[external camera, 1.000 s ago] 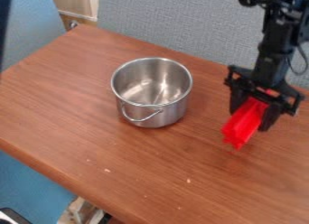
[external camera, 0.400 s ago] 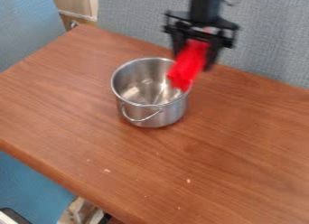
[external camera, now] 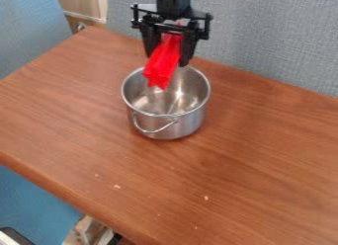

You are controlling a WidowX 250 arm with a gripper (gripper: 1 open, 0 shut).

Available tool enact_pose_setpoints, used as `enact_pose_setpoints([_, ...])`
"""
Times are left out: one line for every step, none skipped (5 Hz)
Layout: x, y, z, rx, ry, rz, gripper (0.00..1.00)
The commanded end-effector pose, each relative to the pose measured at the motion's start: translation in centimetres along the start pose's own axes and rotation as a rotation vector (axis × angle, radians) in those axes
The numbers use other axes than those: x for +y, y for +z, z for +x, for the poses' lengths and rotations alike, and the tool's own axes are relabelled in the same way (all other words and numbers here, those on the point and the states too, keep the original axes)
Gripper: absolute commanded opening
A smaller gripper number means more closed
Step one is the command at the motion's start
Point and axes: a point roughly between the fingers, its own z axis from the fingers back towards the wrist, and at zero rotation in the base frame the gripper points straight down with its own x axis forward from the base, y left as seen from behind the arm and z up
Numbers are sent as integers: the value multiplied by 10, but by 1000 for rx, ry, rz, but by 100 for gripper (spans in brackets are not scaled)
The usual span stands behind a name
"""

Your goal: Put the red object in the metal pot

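Note:
My gripper will let go of the red object on the bare steel bottom inside the metal pot point(external camera: 164, 97), setting it free near the middle of that bottom.
The metal pot point(external camera: 166, 101) is small, round and shiny, and it stands on the wooden table with its thin wire handle folded down at the front. Directly above its far rim hangs my black gripper point(external camera: 169, 39), shut on the red object point(external camera: 161, 63). That bright red bar points downward and a little left from the fingers, and its lower end reaches just over the pot's opening. Inside, the pot shows only bare steel.
The brown wooden table point(external camera: 251, 150) stretches all around the pot, with its front edge running diagonally at lower left. A blue-grey wall rises behind it, and a beige box point(external camera: 85, 6) sits past the far left corner.
The gripper has carried the red object from low over the table at the right, up and leftward, to above the pot. The pot has stayed in place.

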Motion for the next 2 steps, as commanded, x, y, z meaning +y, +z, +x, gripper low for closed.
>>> enact_pose_setpoints([6,26,0,-94,20,6,0])
enact_pose_setpoints([7,21,0,-92,35,12,0])
